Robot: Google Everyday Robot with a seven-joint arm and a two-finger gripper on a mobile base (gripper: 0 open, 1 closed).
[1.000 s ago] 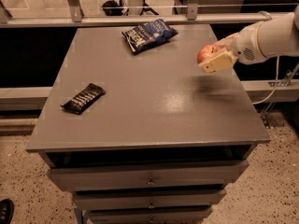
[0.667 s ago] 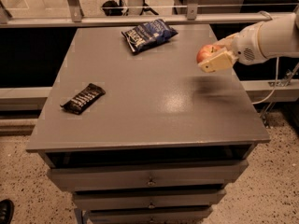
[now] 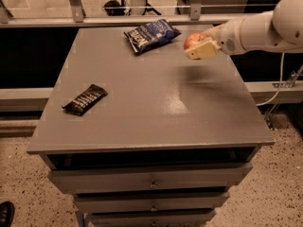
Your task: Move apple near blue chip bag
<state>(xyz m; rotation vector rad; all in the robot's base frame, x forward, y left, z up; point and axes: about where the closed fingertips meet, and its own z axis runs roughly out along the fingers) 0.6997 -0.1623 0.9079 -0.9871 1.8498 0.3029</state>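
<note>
My gripper is holding the apple. It will set the apple down on the grey table [image 3: 171, 43], against the near edge of the blue chip bag.
The red-orange apple [image 3: 192, 40] is held in my gripper [image 3: 199, 45], which is shut on it and carries it above the back right part of the grey table [image 3: 142, 108]. The white arm reaches in from the right. The blue chip bag [image 3: 150, 34], crinkled dark blue foil with white lettering, lies flat at the back of the table, a short way left of the apple.
A narrow black-brown snack bar wrapper [image 3: 85, 99] lies on the left side of the table. Drawers [image 3: 151, 181] sit below the table front. A rail and glass wall run behind the table. A cable hangs at the right.
My gripper with the apple has moved left and toward the back, closer to the blue chip bag. The bag and the wrapper have not moved.
</note>
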